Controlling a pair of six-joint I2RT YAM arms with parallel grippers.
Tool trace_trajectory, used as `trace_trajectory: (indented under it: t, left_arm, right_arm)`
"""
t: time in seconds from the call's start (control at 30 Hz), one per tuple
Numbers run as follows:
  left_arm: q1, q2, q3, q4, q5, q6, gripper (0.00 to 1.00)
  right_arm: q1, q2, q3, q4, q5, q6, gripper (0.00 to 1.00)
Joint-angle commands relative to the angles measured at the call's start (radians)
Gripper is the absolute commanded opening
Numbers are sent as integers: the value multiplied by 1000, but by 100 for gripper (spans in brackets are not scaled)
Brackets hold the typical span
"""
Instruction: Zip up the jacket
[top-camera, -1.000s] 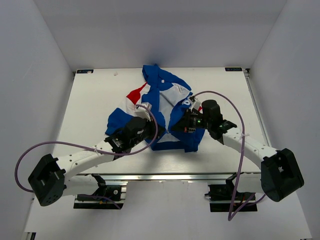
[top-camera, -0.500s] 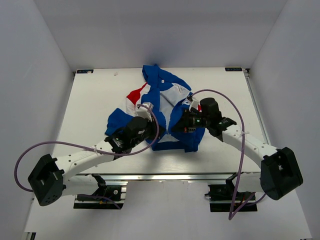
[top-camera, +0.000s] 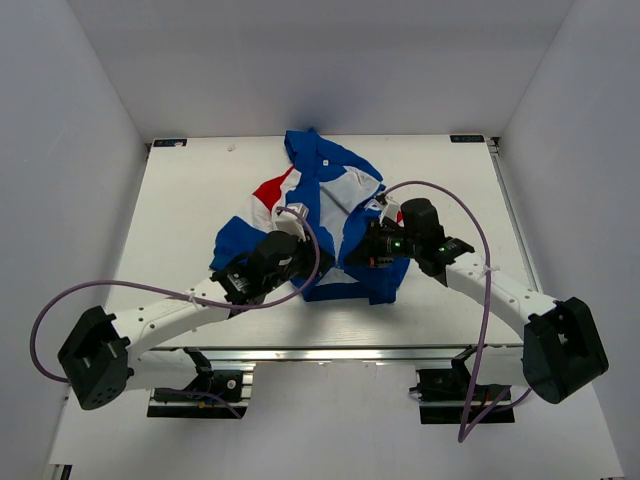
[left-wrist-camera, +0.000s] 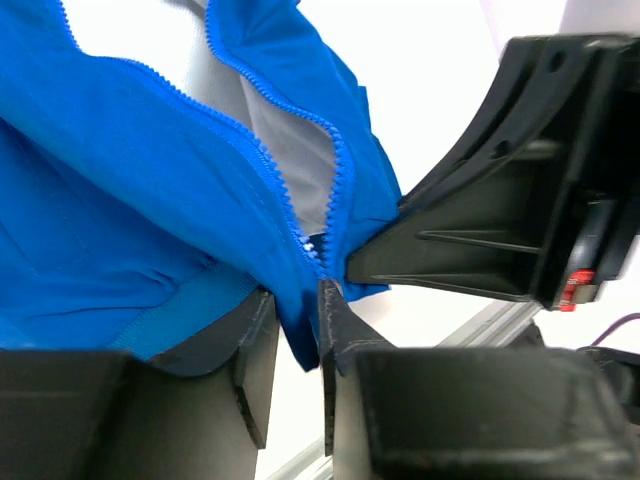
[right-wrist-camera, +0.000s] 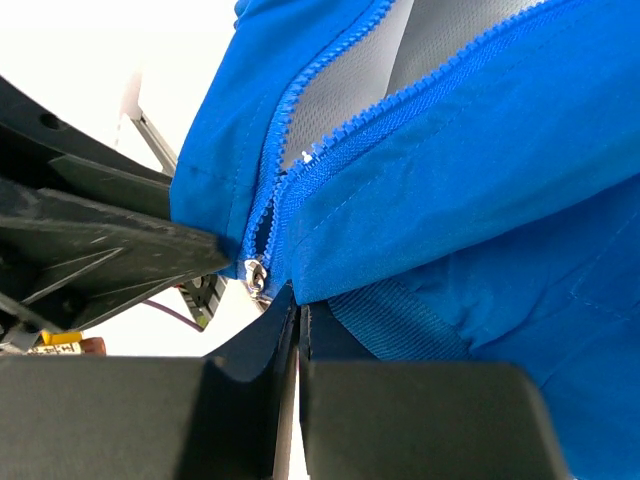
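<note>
The jacket's blue hem fold sits deep between my left fingers beside the zipper teeth; I will open, back off, pinch the hem fold's lower tip (left-wrist-camera: 307, 358).
The blue jacket (top-camera: 322, 190), with red and white panels, lies crumpled in the middle of the table, its front zipper open above the bottom hem. My left gripper (top-camera: 305, 262) is at the hem's left side; in the left wrist view (left-wrist-camera: 298, 320) its fingers hold a fold of blue hem just below the zipper teeth (left-wrist-camera: 300, 225). My right gripper (top-camera: 356, 250) faces it from the right; in the right wrist view (right-wrist-camera: 300, 312) its fingers are pressed together on the hem edge beside the silver zipper slider (right-wrist-camera: 256, 272). The two zipper halves meet at the slider.
The white table (top-camera: 190, 200) has a metal rail along its near edge (top-camera: 330, 352). Purple cables (top-camera: 440, 190) loop over both arms. White walls enclose the sides and back. The other gripper's black body fills part of each wrist view: the right gripper (left-wrist-camera: 500, 200) and the left gripper (right-wrist-camera: 90, 250).
My right gripper has barely moved, and the hem lies where it was. The left arm has barely moved.
</note>
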Motion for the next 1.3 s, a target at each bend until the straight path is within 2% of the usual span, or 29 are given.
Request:
trace_trajectory:
  t: [0.0, 0.2, 0.63, 0.83, 0.93, 1.1, 1.27]
  left_arm:
    - [-7, -53, -6, 24, 3, -16, 33]
    - [-7, -56, -14, 40, 15, -10, 37]
    - [-7, -9, 6, 32, 54, -6, 35]
    - [-7, -18, 2, 18, 40, -20, 20]
    - [-7, -26, -1, 21, 37, -27, 0]
    - [-9, -81, -76, 103, 14, -36, 0]
    - [-22, -153, -139, 133, -43, 5, 0]
  right_arm:
    - [5, -5, -8, 35, 8, 13, 0]
    - [4, 0, -8, 51, -1, 34, 0]
    - [7, -13, -4, 71, 5, 59, 0]
    - [7, -25, -11, 72, 20, 71, 0]
    - [7, -17, -12, 80, 20, 86, 0]
    - [7, -3, -14, 130, 28, 175, 0]
    - [7, 29, 35, 101, 62, 257, 0]
